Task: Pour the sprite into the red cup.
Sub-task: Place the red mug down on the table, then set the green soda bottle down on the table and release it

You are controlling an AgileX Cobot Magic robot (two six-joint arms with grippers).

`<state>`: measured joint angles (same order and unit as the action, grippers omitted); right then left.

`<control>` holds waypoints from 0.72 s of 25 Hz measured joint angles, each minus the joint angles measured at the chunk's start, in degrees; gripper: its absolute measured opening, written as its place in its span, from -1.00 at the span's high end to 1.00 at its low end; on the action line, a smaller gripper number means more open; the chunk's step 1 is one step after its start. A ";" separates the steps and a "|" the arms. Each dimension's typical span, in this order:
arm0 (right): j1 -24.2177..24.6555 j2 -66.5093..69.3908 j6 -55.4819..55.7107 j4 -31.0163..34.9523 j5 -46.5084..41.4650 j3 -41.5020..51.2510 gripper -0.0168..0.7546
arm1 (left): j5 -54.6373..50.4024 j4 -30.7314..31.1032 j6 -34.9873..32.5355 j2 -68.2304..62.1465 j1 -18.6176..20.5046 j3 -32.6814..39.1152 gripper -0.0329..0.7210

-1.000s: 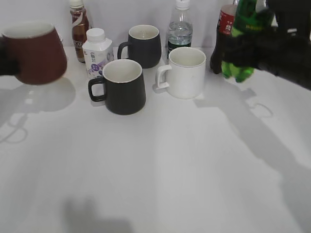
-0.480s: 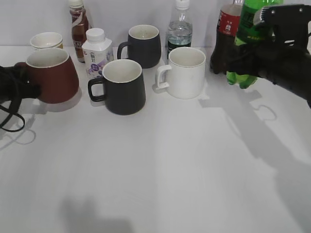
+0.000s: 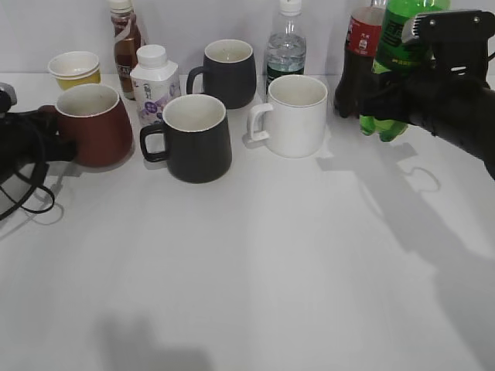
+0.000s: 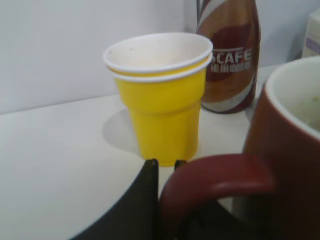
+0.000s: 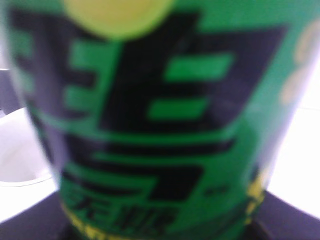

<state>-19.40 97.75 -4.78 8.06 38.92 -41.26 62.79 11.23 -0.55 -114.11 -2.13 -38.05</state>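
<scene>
The robot's right gripper will set the sprite down on the table (image 3: 363, 159) just in front of the cola bottle, near the white mug.
The red cup (image 3: 97, 127) stands upright on the table at the far left, with its white inside showing. My left gripper (image 3: 48, 143) is shut on its loop handle. In the left wrist view the handle (image 4: 220, 175) sits between the black fingers of that gripper (image 4: 167, 165), and the cup's wall (image 4: 285, 165) is on the right. The sprite (image 3: 392, 46) is upright at the back right, its base low near the table. My right gripper (image 3: 390, 97) is shut around its lower part. The sprite's green label (image 5: 150, 125) fills the right wrist view, where the dark jaw tips show at the bottom corners.
A yellow paper cup (image 3: 74, 68) and a brown coffee bottle (image 3: 125, 39) stand behind the red cup. A white drink bottle (image 3: 155, 81), two black mugs (image 3: 193, 139) (image 3: 228, 73), a water bottle (image 3: 286, 46) and a white mug (image 3: 294, 116) fill the middle back. A cola bottle (image 3: 357, 62) stands beside the sprite.
The red cup came down from the air at the far left and moved right onto the table. The sprite came down a little and shifted slightly right.
</scene>
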 joint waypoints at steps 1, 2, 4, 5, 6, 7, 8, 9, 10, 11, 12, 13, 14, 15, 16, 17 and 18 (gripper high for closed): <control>0.00 0.00 0.00 0.00 0.00 0.00 -0.02 | 0.13 0.00 -0.12 -0.48 0.00 -0.08 0.74; 0.00 0.00 0.00 0.00 0.00 0.00 -0.02 | 0.54 -0.05 -0.24 -0.91 0.00 -0.19 0.74; 0.00 0.00 0.00 0.00 0.05 0.00 -0.02 | 1.13 -0.05 -0.37 -1.69 0.00 -0.16 0.74; 0.00 0.00 0.00 0.00 0.05 0.00 -0.02 | 1.61 -0.05 -0.37 -2.01 0.00 -0.20 0.74; 0.00 0.00 0.00 0.00 0.05 0.00 -0.02 | 1.85 -0.05 -0.37 -2.07 0.00 -0.20 0.74; 0.00 0.00 0.00 0.00 0.05 0.00 -0.02 | 2.00 -0.05 -0.42 -2.12 0.00 -0.20 0.74; 0.00 0.00 0.00 0.00 0.05 0.00 -0.02 | 2.00 -0.05 -0.42 -2.15 0.00 -0.20 0.74; 0.00 0.00 0.00 0.00 0.05 0.00 -0.02 | 2.00 -0.05 -0.42 -2.15 0.00 -0.20 0.73; 0.00 0.03 0.00 0.00 0.11 0.00 -0.02 | 2.34 -0.05 -0.37 -2.15 0.00 -0.20 0.70; 0.00 0.24 0.00 0.00 0.32 0.00 -0.02 | 2.99 -0.05 -0.13 -2.15 0.00 -0.13 0.65; 0.00 0.64 0.00 0.00 0.58 0.00 -0.02 | 3.74 -0.05 0.12 -2.15 0.00 0.18 0.60; 0.00 1.07 0.00 0.00 0.72 0.00 -0.02 | 4.58 -0.05 0.55 -2.15 0.00 0.73 0.52; 0.00 1.67 0.00 0.00 0.78 0.00 -0.02 | 4.98 -0.18 0.55 -2.15 0.00 1.48 0.44; 0.00 2.27 0.00 0.08 0.78 0.00 -0.02 | 5.25 -0.33 0.55 -2.15 0.00 2.14 0.38; 0.00 2.73 0.00 0.07 0.78 0.00 -0.02 | 5.56 -0.50 0.55 -2.15 0.00 2.89 0.32; 0.00 3.20 0.00 0.07 0.78 0.00 -0.02 | 5.87 -0.48 0.55 -2.09 0.00 3.60 0.27; 0.00 3.61 0.00 0.07 0.85 0.00 -0.02 | 6.04 -0.48 0.55 -2.04 0.00 4.20 0.24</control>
<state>-19.40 101.36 -4.78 8.13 39.77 -41.26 68.84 10.75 0.00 -116.15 -2.13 -33.85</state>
